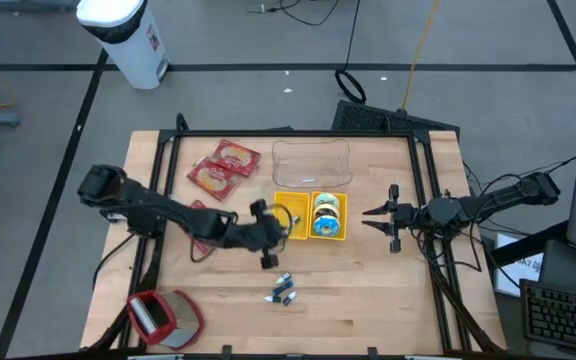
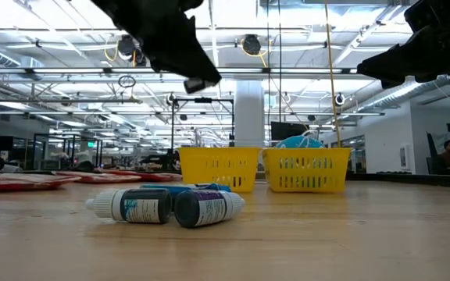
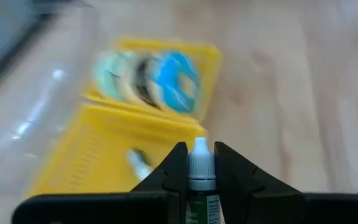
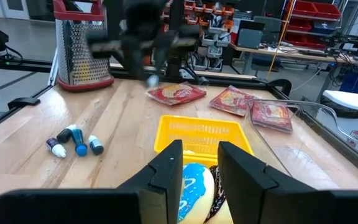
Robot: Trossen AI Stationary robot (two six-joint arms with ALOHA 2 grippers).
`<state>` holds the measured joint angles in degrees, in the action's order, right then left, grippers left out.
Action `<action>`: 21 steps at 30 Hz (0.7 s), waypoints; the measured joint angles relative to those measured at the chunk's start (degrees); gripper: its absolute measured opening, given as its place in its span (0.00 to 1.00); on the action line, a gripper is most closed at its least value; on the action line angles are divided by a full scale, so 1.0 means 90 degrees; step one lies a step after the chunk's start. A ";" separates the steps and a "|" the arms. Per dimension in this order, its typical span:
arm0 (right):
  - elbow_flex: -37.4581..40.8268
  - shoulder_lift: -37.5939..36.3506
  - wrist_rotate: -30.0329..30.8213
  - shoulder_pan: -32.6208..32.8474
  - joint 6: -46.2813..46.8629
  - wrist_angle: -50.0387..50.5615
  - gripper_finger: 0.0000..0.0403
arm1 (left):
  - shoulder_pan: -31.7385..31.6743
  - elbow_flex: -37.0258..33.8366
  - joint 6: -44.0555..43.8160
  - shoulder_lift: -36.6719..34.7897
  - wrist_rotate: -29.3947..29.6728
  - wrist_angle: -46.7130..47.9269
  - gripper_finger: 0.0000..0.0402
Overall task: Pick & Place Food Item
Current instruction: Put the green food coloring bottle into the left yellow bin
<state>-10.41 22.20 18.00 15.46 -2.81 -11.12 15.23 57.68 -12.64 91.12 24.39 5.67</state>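
Next, my left gripper lets go of the dropper bottle in the emptier yellow basket's end (image 1: pixel 296 204) (image 3: pixel 98 146) nearest the clear plastic tray.
My left gripper (image 3: pixel 201 149) is shut on a small dropper bottle (image 3: pixel 201 180) with a white cap and a green label. It hovers at the left edge of two yellow baskets (image 1: pixel 290 205), raised above the table (image 2: pixel 198 74). The right basket holds a blue and pale doughnuts (image 1: pixel 326 215). The left basket (image 3: pixel 86 162) has a small pale thing (image 3: pixel 138 163) lying in it. Four more small bottles (image 1: pixel 283 293) lie on their sides on the wood near the front edge. My right gripper (image 1: pixel 380 215) waits open, right of the baskets. My left gripper pinches the bottle between its two fingers, by the sides just below the white cap (image 3: pixel 201 163). The bottle lies along the fingers, its cap pointing out past their tips. The fingers slant downward toward the table's right side, and the bottle is lifted clear of the table.
Red food packets (image 1: pixel 223 168) lie at the far left. A clear plastic tray (image 1: pixel 313 162) stands behind the baskets. A red-handled grater (image 1: pixel 158 315) lies at the near left corner. Bare wood stretches right of the loose bottles.
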 joint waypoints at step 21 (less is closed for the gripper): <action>0.0000 0.0002 -0.0014 -0.0002 0.0022 -0.0062 0.23 | -0.1499 0.0004 -0.1166 0.1195 -0.0227 -0.1407 0.18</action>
<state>-10.41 22.22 17.87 15.44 -2.61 -11.68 1.74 57.71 -23.14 101.88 22.35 -6.99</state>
